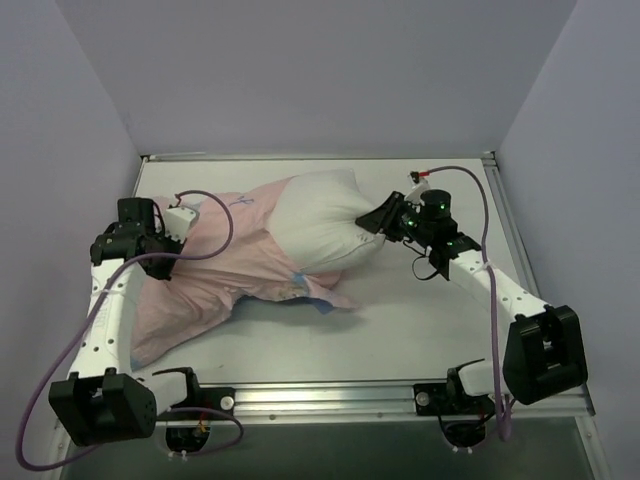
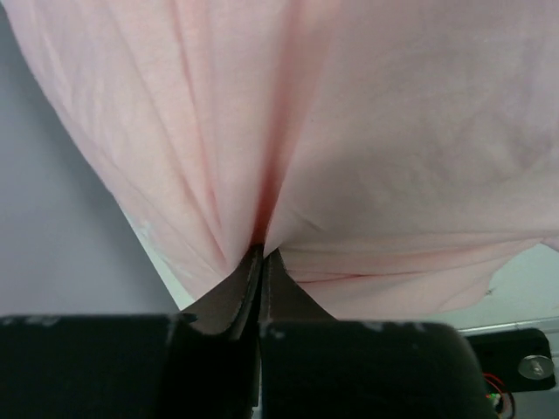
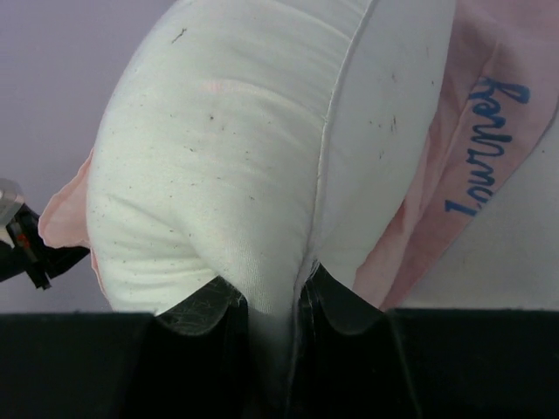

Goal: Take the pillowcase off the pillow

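Note:
My right gripper will grab the pillow closer to the pillowcase's opening (image 1: 310,228) before it pulls, since my left gripper is near the wall and the pillow is partly inside the pillowcase.
The pillowcase (image 1: 215,275) lies right side out, its pale pink side up, across the left and middle of the table, with a blue edge showing at its front. The white pillow (image 1: 320,222) sticks out of its right end. My left gripper (image 1: 183,222) is shut on a bunched fold of the pillowcase (image 2: 367,131) at its far left edge. My right gripper (image 1: 378,218) is shut on the pillow's right corner (image 3: 227,166). In the right wrist view a pink strip of pillowcase with blue lettering (image 3: 476,148) hangs beside the pillow.
The white table (image 1: 420,330) has a metal rail along its near edge (image 1: 330,398) and grey walls on three sides. Purple cables loop from both arms over the table's left and right parts.

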Robot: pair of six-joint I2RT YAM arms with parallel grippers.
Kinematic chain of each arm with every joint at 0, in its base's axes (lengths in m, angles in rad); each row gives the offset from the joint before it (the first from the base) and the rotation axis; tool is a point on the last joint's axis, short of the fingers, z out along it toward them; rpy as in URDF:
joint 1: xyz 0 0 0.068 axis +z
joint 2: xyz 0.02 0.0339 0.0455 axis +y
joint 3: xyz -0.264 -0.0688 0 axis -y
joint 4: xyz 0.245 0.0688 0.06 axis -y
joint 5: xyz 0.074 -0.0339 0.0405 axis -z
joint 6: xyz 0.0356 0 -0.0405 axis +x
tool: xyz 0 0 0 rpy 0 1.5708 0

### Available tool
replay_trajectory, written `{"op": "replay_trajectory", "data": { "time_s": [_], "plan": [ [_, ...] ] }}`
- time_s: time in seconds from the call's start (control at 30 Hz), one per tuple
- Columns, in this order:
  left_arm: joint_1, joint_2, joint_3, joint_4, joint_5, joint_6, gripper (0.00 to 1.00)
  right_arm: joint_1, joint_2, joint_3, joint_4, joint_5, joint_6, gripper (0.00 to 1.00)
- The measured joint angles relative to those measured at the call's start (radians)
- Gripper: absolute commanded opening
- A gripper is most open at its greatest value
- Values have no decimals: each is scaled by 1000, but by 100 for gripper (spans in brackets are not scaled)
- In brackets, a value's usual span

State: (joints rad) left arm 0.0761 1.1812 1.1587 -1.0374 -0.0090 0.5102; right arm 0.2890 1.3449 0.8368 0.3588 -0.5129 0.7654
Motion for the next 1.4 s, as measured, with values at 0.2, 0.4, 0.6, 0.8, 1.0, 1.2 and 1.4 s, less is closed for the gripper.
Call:
{"op": "replay_trajectory", "data": {
  "time_s": [0.2,0.4,0.6,0.8,1.0,1.2,1.4],
  "plan": [
    [138,21,-92,125,61,85,2,-110,-66,-7,-106,-151,-34,0],
    [233,204,-76,161,201,106,3,-146,-129,-30,-163,-220,-60,0],
    [253,142,13,98,315,117,87,-103,-127,-86,-142,-97,-60,0],
    [309,121,58,-1,385,153,94,-82,-127,-108,-137,-15,-68,0],
    [459,112,42,-177,417,297,94,-36,-127,-102,-174,12,-122,43],
    [465,105,-171,-144,338,348,94,2,-121,-14,-269,46,-218,93],
    [324,134,-217,-31,258,253,94,174,-88,90,-246,101,-288,100]
  ]
}}
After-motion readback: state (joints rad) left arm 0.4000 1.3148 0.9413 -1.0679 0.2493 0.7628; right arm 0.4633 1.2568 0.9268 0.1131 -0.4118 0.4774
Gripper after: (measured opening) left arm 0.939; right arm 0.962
